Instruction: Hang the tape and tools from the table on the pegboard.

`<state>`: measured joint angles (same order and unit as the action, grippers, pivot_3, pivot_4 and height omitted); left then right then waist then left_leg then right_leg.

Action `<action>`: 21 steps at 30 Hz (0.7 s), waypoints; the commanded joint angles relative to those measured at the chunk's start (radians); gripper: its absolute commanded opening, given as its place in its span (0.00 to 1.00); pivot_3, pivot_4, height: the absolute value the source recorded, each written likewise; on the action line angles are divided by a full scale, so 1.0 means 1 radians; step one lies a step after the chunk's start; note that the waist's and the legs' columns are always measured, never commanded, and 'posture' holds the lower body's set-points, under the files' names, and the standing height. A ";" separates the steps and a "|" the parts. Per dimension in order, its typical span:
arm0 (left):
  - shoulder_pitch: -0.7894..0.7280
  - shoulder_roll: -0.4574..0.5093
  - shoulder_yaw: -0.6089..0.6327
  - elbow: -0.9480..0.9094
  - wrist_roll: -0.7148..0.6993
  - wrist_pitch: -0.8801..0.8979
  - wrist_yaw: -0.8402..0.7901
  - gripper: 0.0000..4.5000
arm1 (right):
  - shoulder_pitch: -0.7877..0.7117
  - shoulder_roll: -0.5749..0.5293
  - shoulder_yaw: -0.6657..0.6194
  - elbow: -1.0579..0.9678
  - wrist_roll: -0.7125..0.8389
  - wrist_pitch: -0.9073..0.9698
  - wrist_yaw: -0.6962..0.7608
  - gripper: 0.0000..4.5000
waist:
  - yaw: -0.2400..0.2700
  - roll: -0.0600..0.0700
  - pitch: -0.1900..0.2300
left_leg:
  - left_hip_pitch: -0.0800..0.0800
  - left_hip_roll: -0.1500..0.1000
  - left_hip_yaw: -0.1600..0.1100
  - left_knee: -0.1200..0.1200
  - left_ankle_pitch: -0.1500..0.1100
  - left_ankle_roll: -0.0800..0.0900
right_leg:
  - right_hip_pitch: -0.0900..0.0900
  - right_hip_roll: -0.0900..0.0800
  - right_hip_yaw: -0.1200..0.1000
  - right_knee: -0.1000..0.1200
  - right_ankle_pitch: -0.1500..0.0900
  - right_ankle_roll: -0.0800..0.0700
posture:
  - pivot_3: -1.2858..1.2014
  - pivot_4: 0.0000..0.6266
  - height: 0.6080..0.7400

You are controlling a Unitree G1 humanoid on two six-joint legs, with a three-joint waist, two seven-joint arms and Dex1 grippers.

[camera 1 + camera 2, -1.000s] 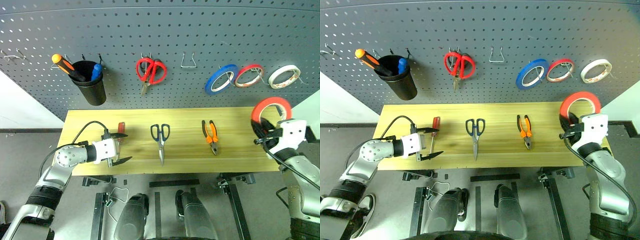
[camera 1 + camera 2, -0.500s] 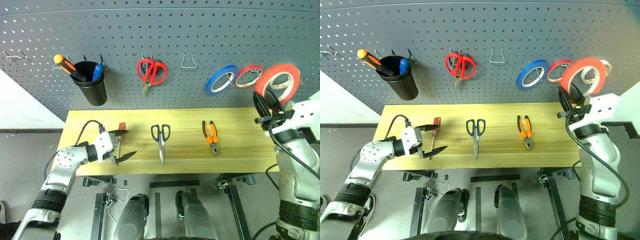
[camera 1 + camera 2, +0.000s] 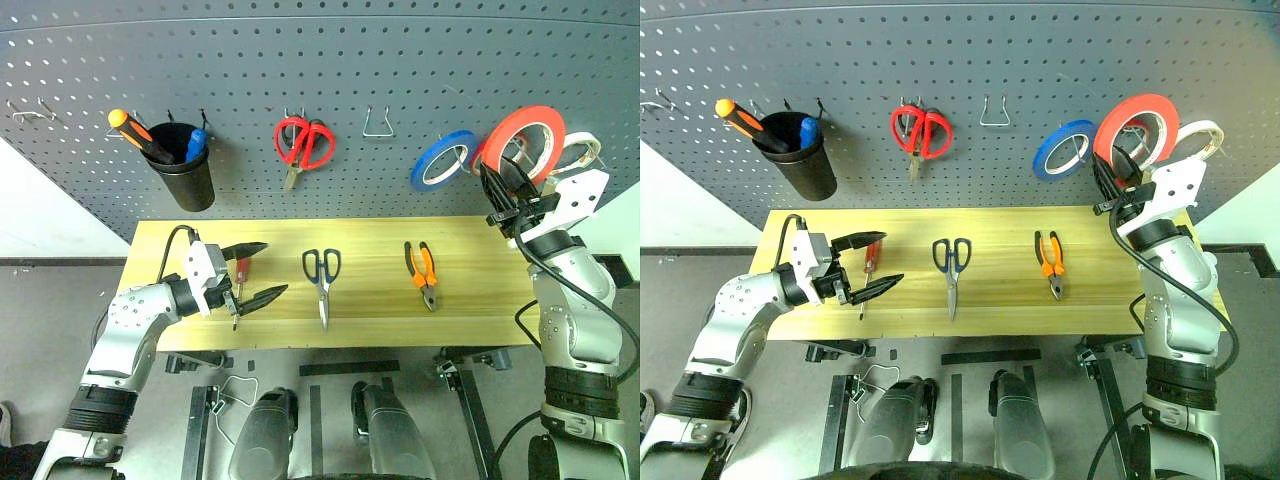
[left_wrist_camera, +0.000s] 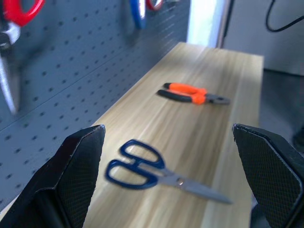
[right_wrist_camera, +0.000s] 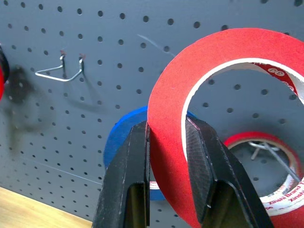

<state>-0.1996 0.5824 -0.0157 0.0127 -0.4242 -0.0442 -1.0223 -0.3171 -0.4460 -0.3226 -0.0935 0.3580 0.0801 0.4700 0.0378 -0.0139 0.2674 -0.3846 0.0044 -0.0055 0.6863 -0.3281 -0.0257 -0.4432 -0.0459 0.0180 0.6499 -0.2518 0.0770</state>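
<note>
The robot's right gripper should release the thin red tape on the hook [image 3: 500, 160] [image 5: 264, 175] that holds the red-rimmed ring, next to the blue ring.
My right gripper [image 5: 166, 129] is shut on the thin red tape [image 3: 524, 140], holding it upright in front of the dark grey pegboard [image 3: 400, 60] at the right, overlapping the rings that hang there. My left gripper [image 3: 270, 268] stands open above the left part of the yellow table [image 3: 480, 295], its fingers pointing right. The small red-handled screwdriver [image 3: 240, 272] lies beside its fingers. In the middle of the table lie the blue-handled scissors [image 3: 321, 270], and to their right the orange-and-black pliers [image 3: 423, 272]. The left wrist view shows the scissors [image 4: 142, 168] and pliers [image 4: 192, 93] ahead.
On the pegboard hang a black cup [image 3: 185, 172] with an orange-handled screwdriver, red-handled scissors [image 3: 302, 142], a bare wire hook [image 3: 377, 122], a blue ring [image 3: 440, 160], a red-rimmed ring [image 5: 266, 156] and a white ring [image 3: 582, 150]. Bare hooks [image 3: 30, 110] sit far left.
My right gripper has lifted the red tape up and to the left, from the table's right end to in front of the hanging rings. My left gripper rose and rolled, staying open.
</note>
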 commanded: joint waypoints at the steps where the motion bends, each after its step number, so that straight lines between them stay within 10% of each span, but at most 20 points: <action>1: 0.001 -0.012 0.008 -0.047 -0.024 0.029 -0.008 1.00 | -0.010 -0.014 -0.012 -0.017 0.003 -0.031 0.002 0.16 | 0.001 0.000 0.000 | 0.000 0.000 0.000 0.000 0.000 0.000 | 0.000 0.000 0.000 0.000 0.000 0.000 | 0.57 0.34 1.00; 21: -0.053 -0.077 -0.013 -0.050 -0.040 0.087 -0.111 1.00 | 0.010 -0.012 -0.007 -0.016 -0.008 -0.030 -0.006 0.16 | 0.000 0.000 0.000 | 0.000 -0.001 0.000 0.001 0.000 0.000 | 0.000 0.001 0.000 0.001 0.000 0.000 | 0.57 0.35 1.00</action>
<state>-0.2492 0.5071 -0.0268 -0.0319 -0.4620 0.0549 -1.1226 -0.3054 -0.4479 -0.3209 -0.0899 0.3540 0.0796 0.4678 0.0377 -0.0140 0.2674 -0.3847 0.0039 -0.0054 0.6872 -0.3278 -0.0257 -0.4431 -0.0454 0.0181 0.6505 -0.2518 0.0769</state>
